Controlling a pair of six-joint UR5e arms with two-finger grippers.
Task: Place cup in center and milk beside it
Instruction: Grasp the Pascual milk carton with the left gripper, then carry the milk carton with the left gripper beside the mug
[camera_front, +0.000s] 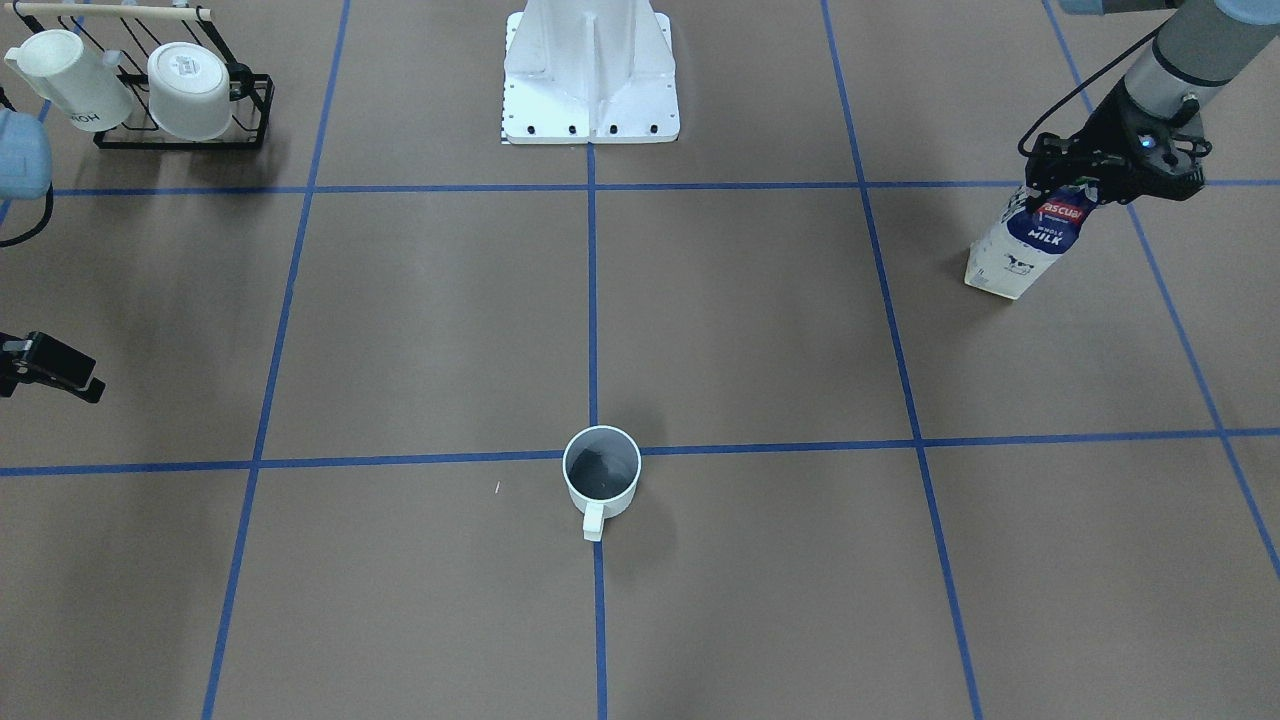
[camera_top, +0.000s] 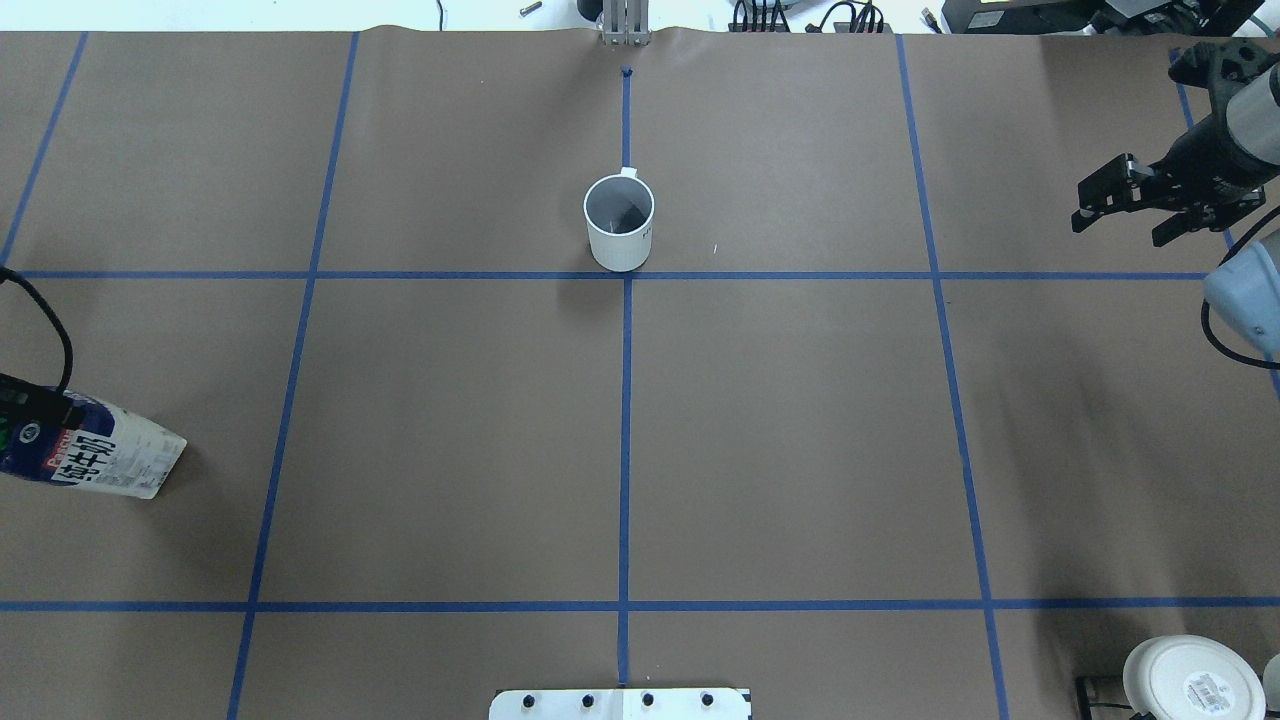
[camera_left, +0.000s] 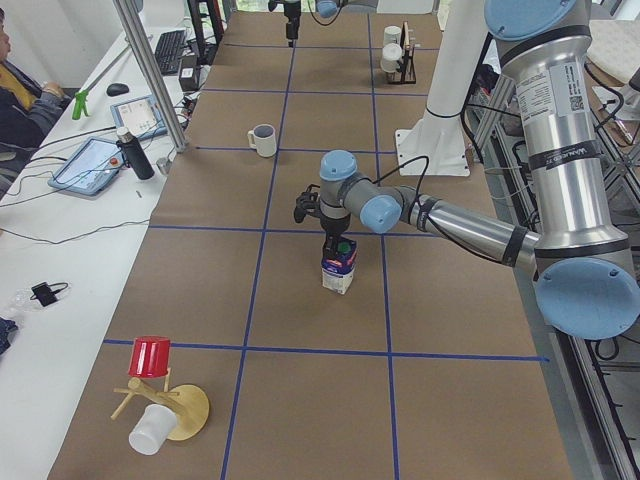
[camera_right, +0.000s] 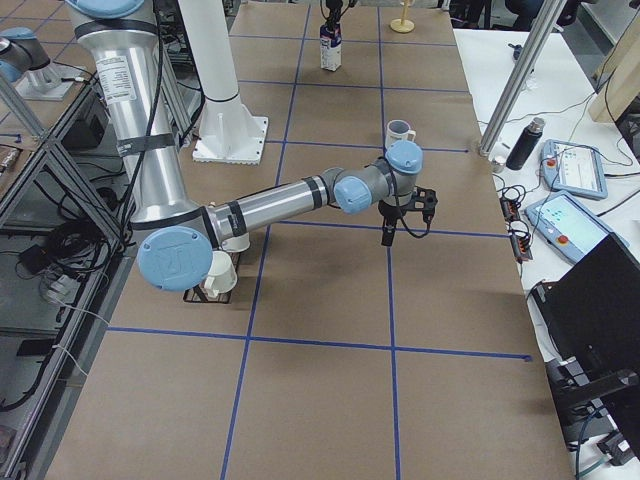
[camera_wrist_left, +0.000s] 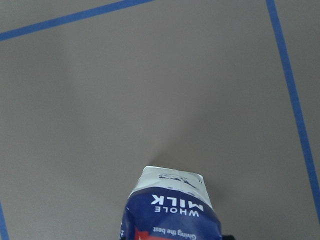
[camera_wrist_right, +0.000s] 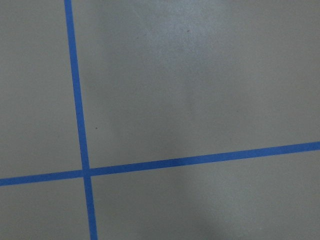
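Next, I let go of the milk with my left gripper on the table (camera_front: 678, 523), close against the side of the cup nearest that gripper.
The cup (camera_front: 601, 475), a small white mug with a dark grey inside, stands upright on the center crossing (camera_front: 594, 440) of blue tape, its handle pointing away from the robot. It also shows in the overhead view (camera_top: 619, 220). The milk (camera_front: 1030, 245) is an upright navy and white carton far out on the robot's left side; it also shows in the overhead view (camera_top: 90, 455) and the left wrist view (camera_wrist_left: 172, 205). My left gripper (camera_front: 1062, 188) is shut on the carton's top. My right gripper (camera_top: 1120, 228) is open and empty, above the surface far to the right.
A black rack (camera_front: 185, 140) with two other white mugs stands near the robot's right side. The white robot base (camera_front: 590, 90) is at the table's rear middle. A wooden stand (camera_left: 170, 410) with a red and a white cup is at the left end.
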